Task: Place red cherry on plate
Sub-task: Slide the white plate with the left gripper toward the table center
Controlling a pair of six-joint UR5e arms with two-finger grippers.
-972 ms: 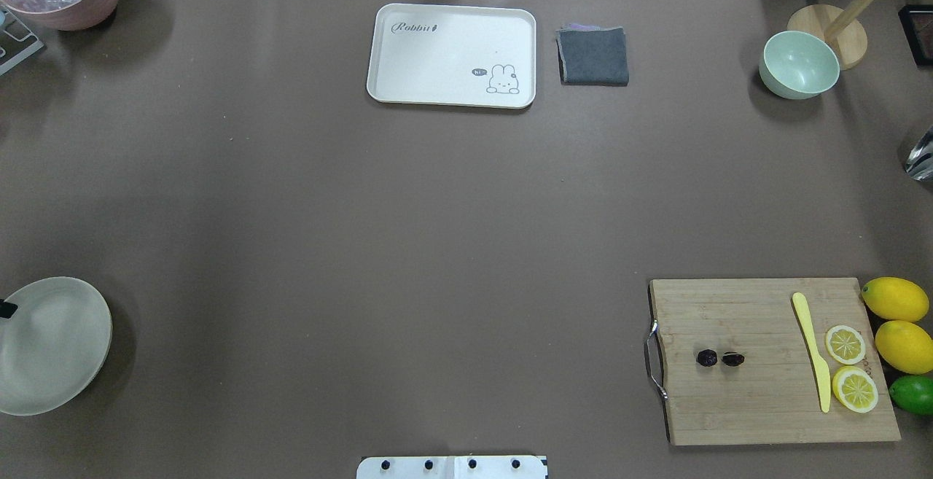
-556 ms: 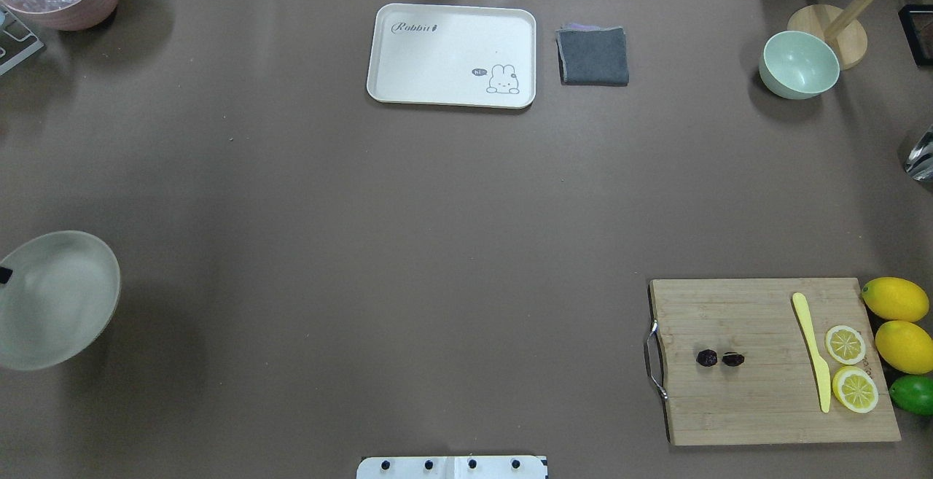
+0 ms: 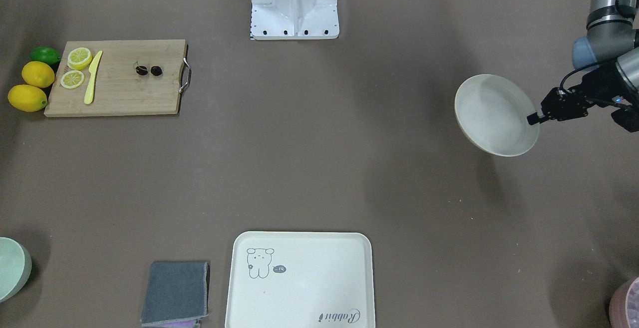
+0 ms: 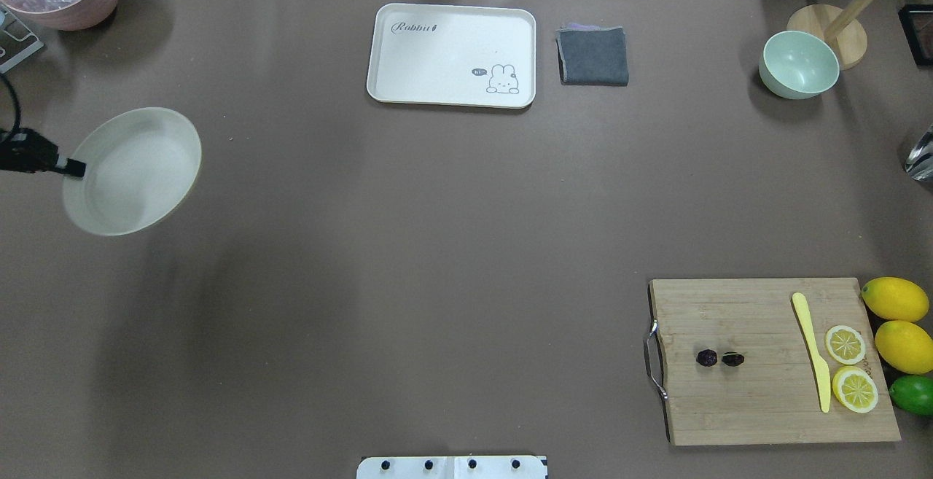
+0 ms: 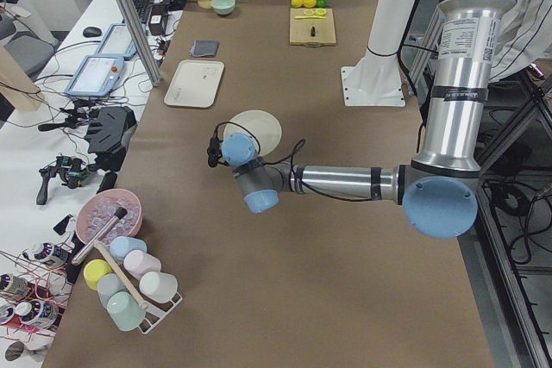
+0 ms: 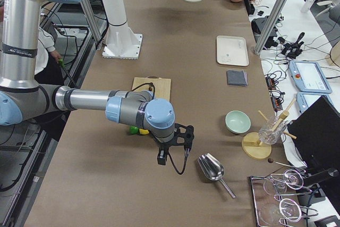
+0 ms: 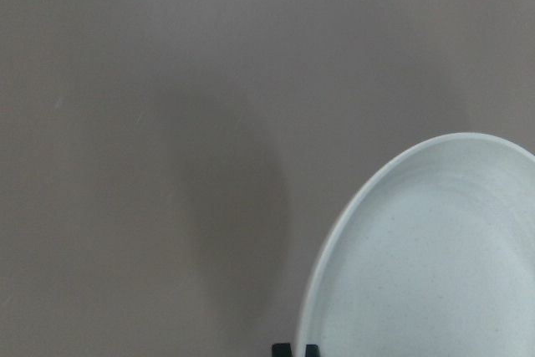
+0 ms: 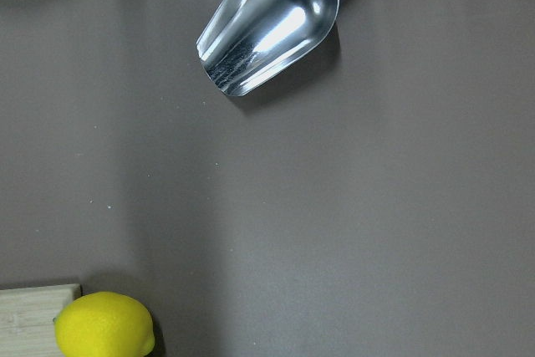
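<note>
My left gripper should release the cream plate on the open table (image 3: 293,136) between the rabbit tray and the white stand.
The red cherry (image 4: 719,358) (image 3: 149,70), two tiny dark fruits side by side, lies on the wooden cutting board (image 4: 758,406) (image 3: 125,98) at the near right of the table. The cream plate (image 4: 135,169) (image 3: 494,113) (image 7: 435,265) hangs tilted above the table's left side. My left gripper (image 4: 69,167) (image 3: 533,117) is shut on its rim. The plate holds nothing. My right gripper (image 6: 172,157) shows only in the exterior right view, hovering beyond the board's end, and I cannot tell whether it is open or shut.
On the board lie a yellow knife (image 4: 813,351) and two lemon slices (image 4: 845,344); lemons (image 4: 895,298) and a lime (image 4: 912,394) sit beside it. A rabbit tray (image 4: 452,55), grey cloth (image 4: 593,56) and mint bowl (image 4: 799,65) line the far side. A metal scoop (image 8: 272,27) lies at the right.
My left gripper has carried the plate away from the table's near left edge, farther across the table and a little toward the middle. The cherry and board have not moved.
</note>
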